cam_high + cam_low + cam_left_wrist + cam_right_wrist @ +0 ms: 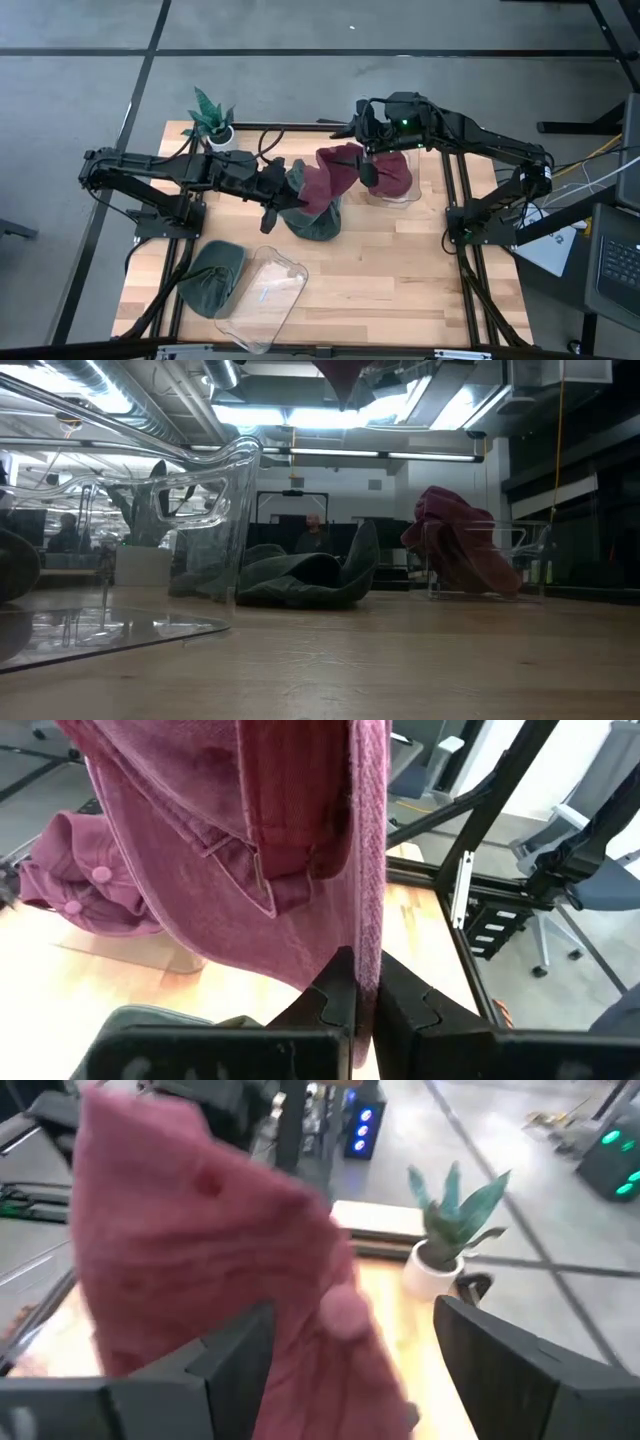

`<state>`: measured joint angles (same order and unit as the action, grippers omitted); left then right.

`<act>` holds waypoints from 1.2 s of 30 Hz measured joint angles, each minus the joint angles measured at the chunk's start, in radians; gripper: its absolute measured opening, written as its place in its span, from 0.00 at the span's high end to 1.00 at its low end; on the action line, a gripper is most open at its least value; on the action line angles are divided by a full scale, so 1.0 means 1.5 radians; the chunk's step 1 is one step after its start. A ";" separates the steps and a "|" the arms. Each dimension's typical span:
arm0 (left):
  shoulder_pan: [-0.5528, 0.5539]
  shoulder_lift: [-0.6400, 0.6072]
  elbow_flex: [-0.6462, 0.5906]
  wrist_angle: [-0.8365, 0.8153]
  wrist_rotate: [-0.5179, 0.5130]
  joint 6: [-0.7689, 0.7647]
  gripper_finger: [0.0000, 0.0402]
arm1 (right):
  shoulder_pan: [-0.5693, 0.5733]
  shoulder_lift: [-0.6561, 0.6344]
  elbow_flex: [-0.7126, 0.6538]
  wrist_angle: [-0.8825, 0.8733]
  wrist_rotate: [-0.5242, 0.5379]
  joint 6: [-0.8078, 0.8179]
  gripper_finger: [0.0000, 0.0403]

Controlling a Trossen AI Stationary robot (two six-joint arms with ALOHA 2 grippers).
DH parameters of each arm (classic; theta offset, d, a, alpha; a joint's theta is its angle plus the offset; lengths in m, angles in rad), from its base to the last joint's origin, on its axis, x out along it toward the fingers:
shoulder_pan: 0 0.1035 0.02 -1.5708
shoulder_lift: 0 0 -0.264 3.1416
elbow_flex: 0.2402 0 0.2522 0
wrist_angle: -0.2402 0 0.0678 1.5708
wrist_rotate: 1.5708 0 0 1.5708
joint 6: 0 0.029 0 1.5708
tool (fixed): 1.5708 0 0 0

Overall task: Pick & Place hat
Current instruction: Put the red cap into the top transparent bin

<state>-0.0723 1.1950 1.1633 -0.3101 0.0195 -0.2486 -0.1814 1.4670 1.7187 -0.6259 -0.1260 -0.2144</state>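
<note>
My left gripper is holding the maroon hat crooked by its rim, so next my right gripper takes the hat's top (335,1315) before my left gripper grips the hat's rim again.
A maroon hat (335,175) hangs in the air over the middle of the table, with my left gripper (365,995) shut on it from the table's left. Its lowest tip (343,375) shows at the top of the low view. My right gripper (350,1370) comes from the far right and stands open, its fingers (235,1355) on either side of the hat's crown (200,1250). Below lies a dark green hat (315,225), crumpled on the wood. My left gripper pinches the maroon hat's stitched rim (368,935) between its two fingers, which come nearly level from the table's left. The hat is lifted clear of the table, and its cloth spreads slack to one side of the fingers. My right gripper: I cannot tell whether its fingers touch the hat.
A second maroon hat (392,178) sits in a clear holder at the far right. Another green hat (212,278) and a clear holder (268,297) lie at the near left. A potted plant (212,120) stands at the far left corner.
</note>
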 joint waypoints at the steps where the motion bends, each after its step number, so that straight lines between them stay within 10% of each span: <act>1: 0.000 0.000 0.000 -0.001 0.000 0.000 0.98 | 0.000 0.002 0.000 -0.006 -0.002 0.000 0.35; 11: -0.004 0.000 0.000 -0.001 0.001 -0.012 0.98 | 0.000 0.009 0.000 -0.030 -0.039 0.032 0.50; 21: -0.004 0.000 0.000 -0.009 0.000 -0.012 0.98 | 0.000 0.006 0.000 -0.040 -0.110 0.035 0.96; 36: -0.003 -0.001 0.001 -0.057 0.002 -0.038 0.94 | -0.021 -0.079 0.000 -0.041 -0.112 0.027 0.98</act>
<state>-0.0772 1.1929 1.1641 -0.3954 0.0229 -0.3054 -0.2129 1.3481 1.7191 -0.6874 -0.2946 -0.1737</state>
